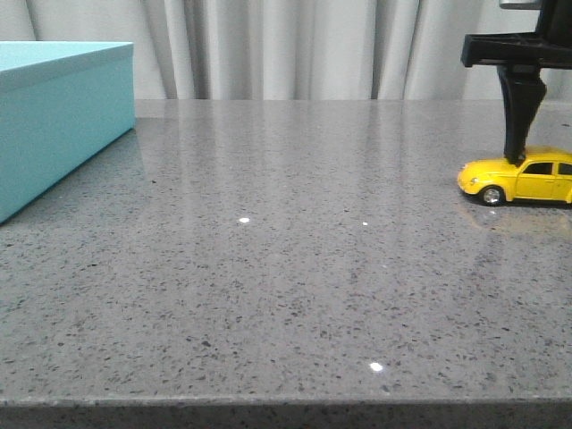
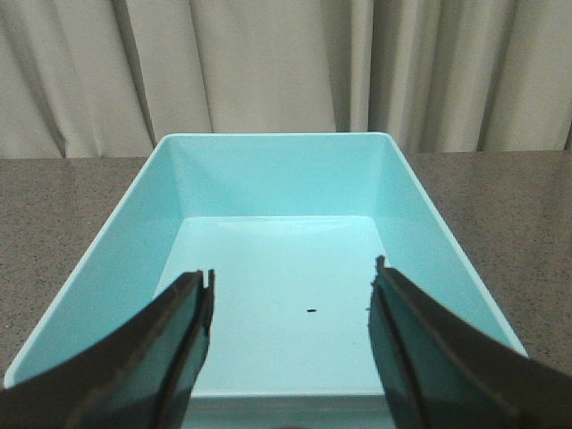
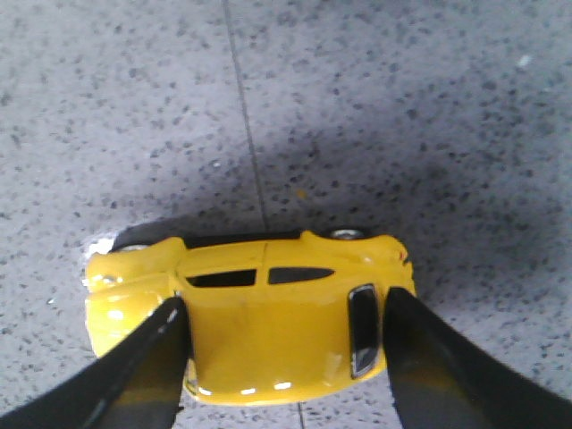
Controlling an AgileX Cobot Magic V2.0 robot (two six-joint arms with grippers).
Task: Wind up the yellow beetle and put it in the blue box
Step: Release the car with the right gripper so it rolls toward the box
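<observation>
My left gripper needs to grab the yellow beetle by its cabin's sides (image 1: 539, 181), at the doors, once the yellow beetle is near the blue box.
The yellow beetle (image 1: 523, 179) stands on its wheels at the right edge of the grey table, nose pointing left. My right gripper (image 1: 536, 156) comes down on it from above. In the right wrist view its two dark fingers (image 3: 152, 357) press the front and rear of the car's (image 3: 268, 331) cabin. The blue box (image 1: 63, 116) stands at the far left. In the left wrist view it (image 2: 268, 174) is open and empty inside apart from a dark speck. My left gripper (image 2: 290, 295) hangs open above its near end and holds nothing.
The grey speckled tabletop (image 1: 286, 268) stretches between box and car, with its front edge near the bottom of the front view. A pale curtain (image 1: 286, 45) hangs behind the table. A thin seam (image 3: 246, 134) runs through the tabletop under the car.
</observation>
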